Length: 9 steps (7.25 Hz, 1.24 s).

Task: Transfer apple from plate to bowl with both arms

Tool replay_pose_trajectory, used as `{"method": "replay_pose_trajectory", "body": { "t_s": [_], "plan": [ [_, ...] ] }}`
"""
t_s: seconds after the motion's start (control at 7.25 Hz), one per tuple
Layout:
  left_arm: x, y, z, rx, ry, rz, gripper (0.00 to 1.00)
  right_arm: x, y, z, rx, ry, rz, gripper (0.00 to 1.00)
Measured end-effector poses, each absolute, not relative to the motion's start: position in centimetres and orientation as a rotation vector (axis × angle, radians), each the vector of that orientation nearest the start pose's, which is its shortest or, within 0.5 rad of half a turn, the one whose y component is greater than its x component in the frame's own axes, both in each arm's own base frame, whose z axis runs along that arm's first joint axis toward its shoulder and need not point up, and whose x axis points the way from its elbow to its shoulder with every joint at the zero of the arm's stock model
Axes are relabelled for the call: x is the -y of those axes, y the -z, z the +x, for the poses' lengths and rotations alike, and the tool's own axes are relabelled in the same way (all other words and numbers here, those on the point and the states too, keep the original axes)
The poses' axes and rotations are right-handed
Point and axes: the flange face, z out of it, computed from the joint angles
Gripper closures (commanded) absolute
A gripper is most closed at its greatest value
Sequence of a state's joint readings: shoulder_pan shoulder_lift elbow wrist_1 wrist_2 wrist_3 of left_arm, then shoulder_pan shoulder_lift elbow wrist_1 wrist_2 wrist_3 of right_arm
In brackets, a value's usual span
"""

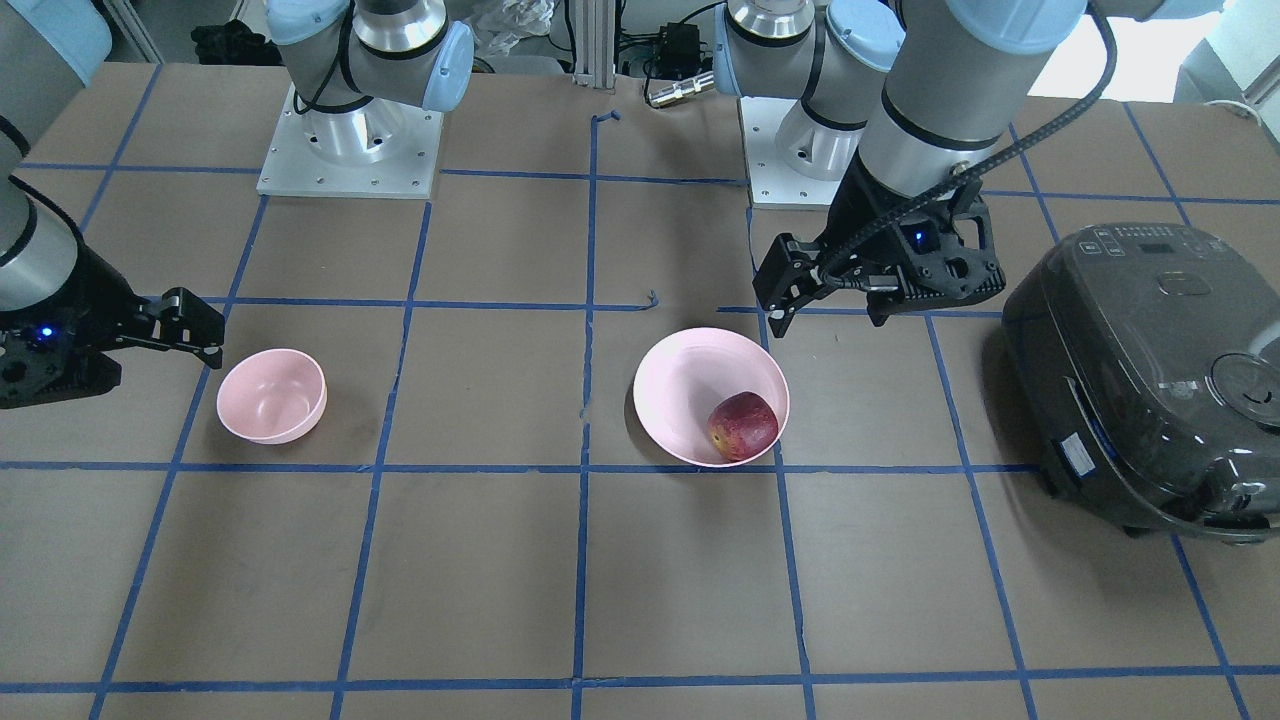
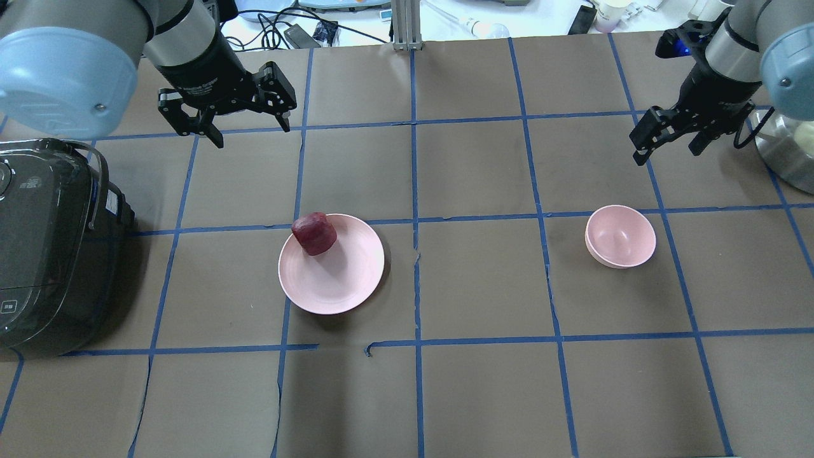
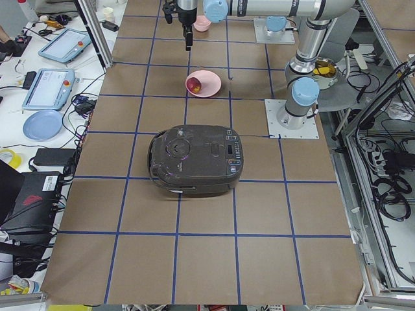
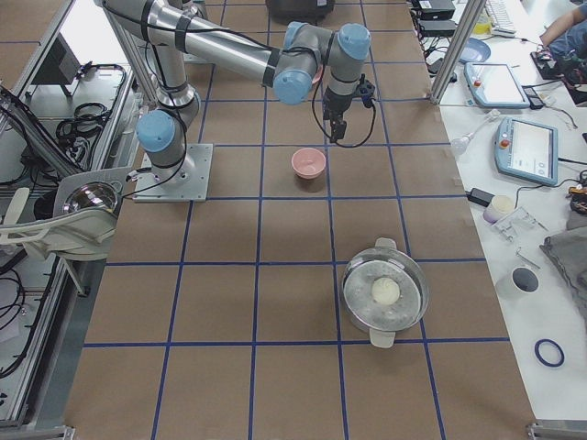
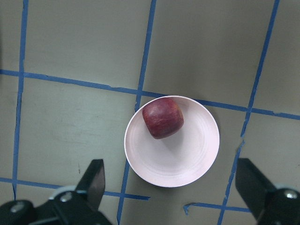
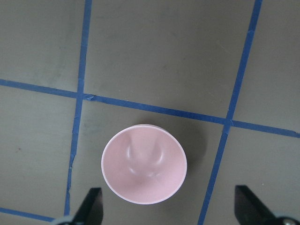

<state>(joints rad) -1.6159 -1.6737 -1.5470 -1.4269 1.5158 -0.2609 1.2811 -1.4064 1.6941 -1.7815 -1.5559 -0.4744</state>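
Observation:
The small pink bowl is next for my right gripper, which should go there and close on the bowl's rim (image 1: 221, 391) (image 6: 186, 169), at the side away from the plate.
The dark red apple (image 1: 743, 425) (image 2: 314, 233) lies at the rim of the wide pink plate (image 1: 680, 380) (image 2: 337, 280). The small pink bowl (image 1: 272, 395) (image 2: 620, 236) stands empty about two grid squares away. My left gripper (image 2: 251, 133) (image 1: 828, 322) hangs open and empty above the table, beyond the plate. Its wrist view looks straight down on the apple (image 5: 162, 118) and the plate (image 5: 183, 159). My right gripper (image 2: 666, 154) is open and empty, high beside the bowl. Its wrist view shows the bowl (image 6: 144, 164) below it.
A dark rice cooker (image 1: 1150, 370) (image 2: 44, 242) stands on the table at my left end, close to the left arm. A steel pot (image 4: 385, 291) (image 2: 785, 149) stands at my right end. Blue tape lines form a grid on the brown table.

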Motion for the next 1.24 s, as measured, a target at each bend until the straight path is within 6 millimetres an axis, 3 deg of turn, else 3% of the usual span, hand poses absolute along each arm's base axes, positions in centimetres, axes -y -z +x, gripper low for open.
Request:
{"method": "replay_pose_trajectory", "body": {
  "t_s": [0.41, 0.69, 0.83, 0.97, 1.1, 1.24],
  "plan": [
    [54.4, -40.3, -17.4, -3.162, -0.046, -0.546, 0.00, 52.5, -26.7, -4.2, -3.077, -0.014, -0.319, 0.00],
    [54.5, -36.1, -18.5, -3.150, -0.058, -0.602, 0.00, 50.7, -22.1, -5.1, -3.071, -0.026, -0.289, 0.05],
    [54.3, -33.5, -18.8, -3.142, -0.071, -0.627, 0.00, 50.5, -20.9, -5.5, -3.065, -0.042, -0.272, 0.50],
    [54.1, -31.1, -18.9, -3.139, -0.074, -0.639, 0.00, 50.4, -20.3, -5.7, -3.062, -0.051, -0.264, 0.78],
    [54.0, -29.1, -19.0, -3.137, -0.081, -0.643, 0.00, 50.3, -20.1, -5.8, -3.060, -0.057, -0.259, 0.96],
    [53.7, -27.3, -18.9, -3.129, -0.106, -0.642, 0.00, 50.3, -20.1, -5.8, -3.059, -0.062, -0.257, 1.00]
  ]
}}
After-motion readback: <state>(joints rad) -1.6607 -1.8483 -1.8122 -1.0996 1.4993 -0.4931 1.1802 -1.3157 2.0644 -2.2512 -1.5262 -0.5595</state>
